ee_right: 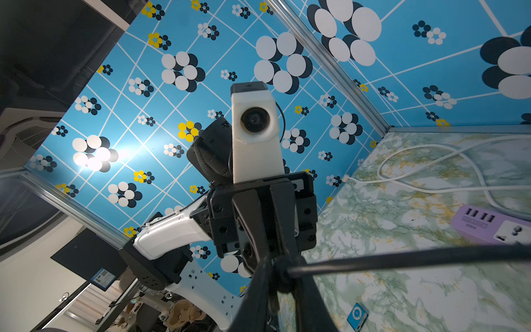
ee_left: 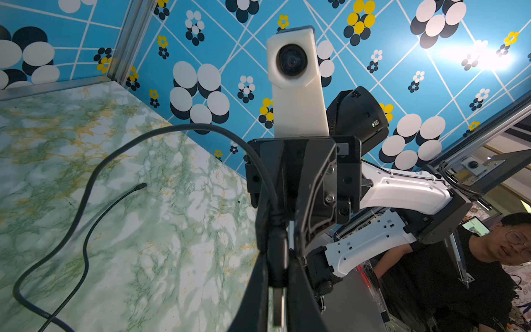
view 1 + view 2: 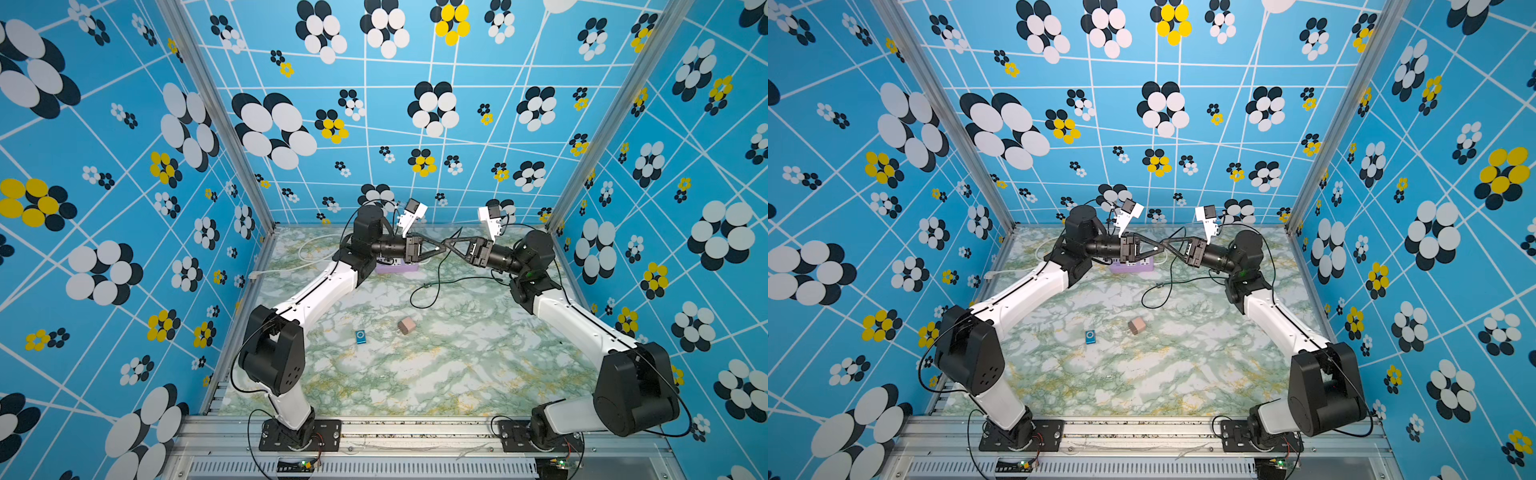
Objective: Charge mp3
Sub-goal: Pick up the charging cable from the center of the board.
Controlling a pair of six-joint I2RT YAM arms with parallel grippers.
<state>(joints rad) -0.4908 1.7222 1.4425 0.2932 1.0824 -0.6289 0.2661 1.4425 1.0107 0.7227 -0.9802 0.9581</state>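
I should release the plug with my left gripper and take the cube charger (image 3: 407, 325) with it, because it covers the plug's metal end and my right gripper grips the plug's root.
The mp3 (image 3: 360, 337) (image 3: 1090, 336) (image 1: 357, 315), a tiny teal-blue player with a pale ring, lies flat on the marbled table, left of centre and far from both grippers. Both arms meet in the air at the back centre. My left gripper (image 3: 441, 249) (image 3: 1158, 248) (image 2: 277, 267) is shut on the black plug (image 2: 277, 253) of a thin black cable (image 3: 432, 286) (image 3: 1163, 286). My right gripper (image 3: 448, 242) (image 3: 1165, 242) (image 1: 284, 273) faces it and is shut on the same plug at the cable's root. The cable hangs down and loops on the table, its small free end (image 2: 140, 186) lying loose.
A pinkish cube charger (image 3: 407, 325) (image 3: 1136, 326) sits right of the mp3. A lilac power strip (image 3: 397, 268) (image 3: 1131, 266) (image 1: 488, 227) lies under the left wrist, with its white cord (image 3: 291, 268) (image 1: 431, 184) coiled toward the back left wall. Patterned walls close three sides.
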